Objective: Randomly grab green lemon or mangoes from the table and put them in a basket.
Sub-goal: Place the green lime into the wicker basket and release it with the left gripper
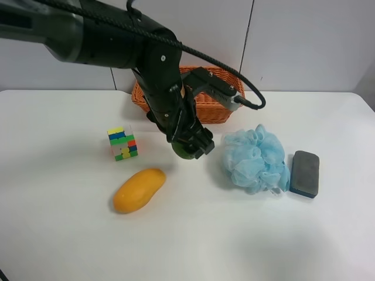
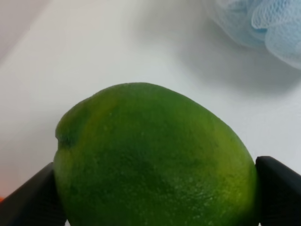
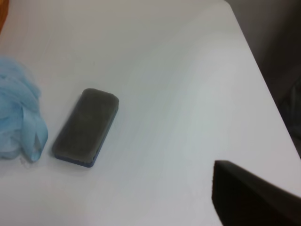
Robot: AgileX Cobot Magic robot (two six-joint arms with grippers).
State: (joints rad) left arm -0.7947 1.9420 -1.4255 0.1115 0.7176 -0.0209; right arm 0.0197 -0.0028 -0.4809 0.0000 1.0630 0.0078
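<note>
Next, I let go of the green lemon with my left gripper inside the orange wicker basket, near the middle of the basket's front side (image 1: 183, 95).
My left gripper (image 1: 188, 143) is shut on the green lemon (image 1: 184, 153) and holds it just above the white table (image 1: 58, 234), in front of the orange wicker basket (image 1: 220, 102). In the left wrist view the lemon (image 2: 155, 155) fills the frame between the two black fingers (image 2: 280, 188). The yellow-orange mango (image 1: 139, 189) lies on the table, nearer the front and to the left in the exterior view. Only a dark piece of the right gripper's finger (image 3: 254, 197) shows in the right wrist view. The right gripper is outside the exterior view.
A light-blue mesh bath puff (image 1: 255, 158) lies right of the lemon, with a dark grey block (image 1: 305, 173) beyond it; both show in the right wrist view (image 3: 19, 117) (image 3: 85, 127). A coloured puzzle cube (image 1: 122, 143) stands left of the gripper.
</note>
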